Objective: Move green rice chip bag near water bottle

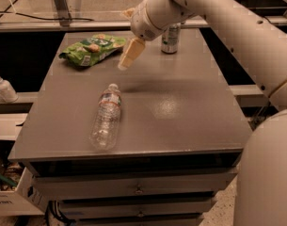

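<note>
The green rice chip bag is next for my gripper, which should go to it and close on the bag's end (112,43) nearest the short silver can.
The green rice chip bag (92,49) lies flat at the far left of the grey table (180,107). The water bottle (107,117) lies on its side near the table's front left, cap pointing away from me. My gripper (124,39) hangs above the table just right of the bag, at the end of the white arm (213,18) that reaches in from the right. Its tan fingers (131,53) stand apart, open and empty. It touches neither the bag nor the bottle.
A short silver can (170,38) stands at the table's far edge, right of the gripper. A white pump bottle (3,87) stands on a low ledge to the left. Drawers (138,188) sit under the tabletop.
</note>
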You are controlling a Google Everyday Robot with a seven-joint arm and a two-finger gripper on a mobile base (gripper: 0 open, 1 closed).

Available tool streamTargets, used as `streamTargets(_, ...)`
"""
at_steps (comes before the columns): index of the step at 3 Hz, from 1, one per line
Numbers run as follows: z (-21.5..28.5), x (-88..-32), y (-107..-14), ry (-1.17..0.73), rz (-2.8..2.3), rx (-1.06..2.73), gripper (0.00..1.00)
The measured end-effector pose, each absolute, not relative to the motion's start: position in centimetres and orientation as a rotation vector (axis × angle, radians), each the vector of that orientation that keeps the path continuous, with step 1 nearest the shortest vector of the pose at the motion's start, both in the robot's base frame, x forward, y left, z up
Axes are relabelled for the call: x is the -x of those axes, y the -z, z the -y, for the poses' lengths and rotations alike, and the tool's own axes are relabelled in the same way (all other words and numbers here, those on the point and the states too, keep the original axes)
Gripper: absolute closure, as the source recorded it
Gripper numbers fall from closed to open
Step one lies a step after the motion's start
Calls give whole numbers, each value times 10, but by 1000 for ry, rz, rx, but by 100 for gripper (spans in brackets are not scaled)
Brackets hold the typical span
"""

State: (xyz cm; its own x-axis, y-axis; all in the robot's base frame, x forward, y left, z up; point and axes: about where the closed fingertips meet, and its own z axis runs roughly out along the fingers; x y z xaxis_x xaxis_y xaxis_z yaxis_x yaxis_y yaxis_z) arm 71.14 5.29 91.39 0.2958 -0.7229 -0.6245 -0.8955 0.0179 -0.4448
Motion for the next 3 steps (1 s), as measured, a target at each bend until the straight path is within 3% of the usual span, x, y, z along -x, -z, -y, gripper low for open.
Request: streamTargets(3,-102,-772,-881,-445,-1592,1482,0)
